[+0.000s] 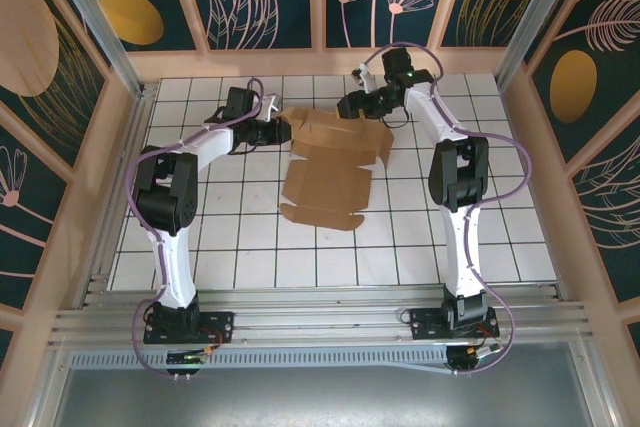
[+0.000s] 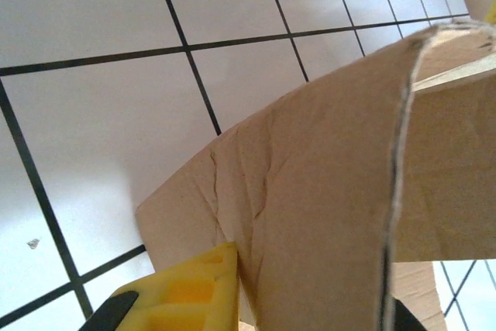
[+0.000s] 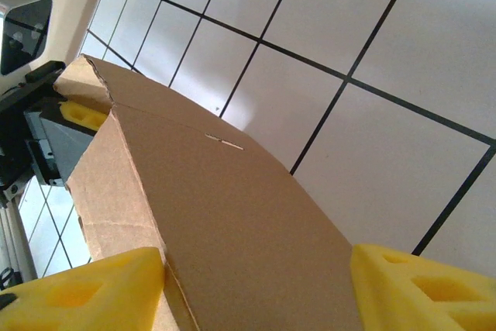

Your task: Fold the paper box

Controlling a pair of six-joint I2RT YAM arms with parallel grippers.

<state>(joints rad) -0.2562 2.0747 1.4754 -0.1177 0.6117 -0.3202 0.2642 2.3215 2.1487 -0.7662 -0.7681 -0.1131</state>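
The left gripper is holding the creased end of the raised flap, which bows away from the box's panel, so it should open, back away and pinch the flap's corner (image 2: pixel 447 32).
The paper box (image 1: pixel 330 162) is a brown die-cut cardboard sheet lying mostly flat in the middle of the tiled table, with its far part lifted. My left gripper (image 1: pixel 283 131) is at the sheet's far left corner. In the left wrist view one yellow finger (image 2: pixel 186 288) presses against a raised flap (image 2: pixel 325 191), and the other finger is hidden behind the flap. My right gripper (image 1: pixel 352 105) is at the far edge. Its two yellow fingers stand wide apart, with a cardboard panel (image 3: pixel 232 215) spanning the gap (image 3: pixel 256 269).
White tiles with black grid lines (image 1: pixel 450 237) surround the sheet. Wooden walls (image 1: pixel 320 62) close the table at the back and sides. In the right wrist view the left arm's black body (image 3: pixel 43 141) shows beside the cardboard.
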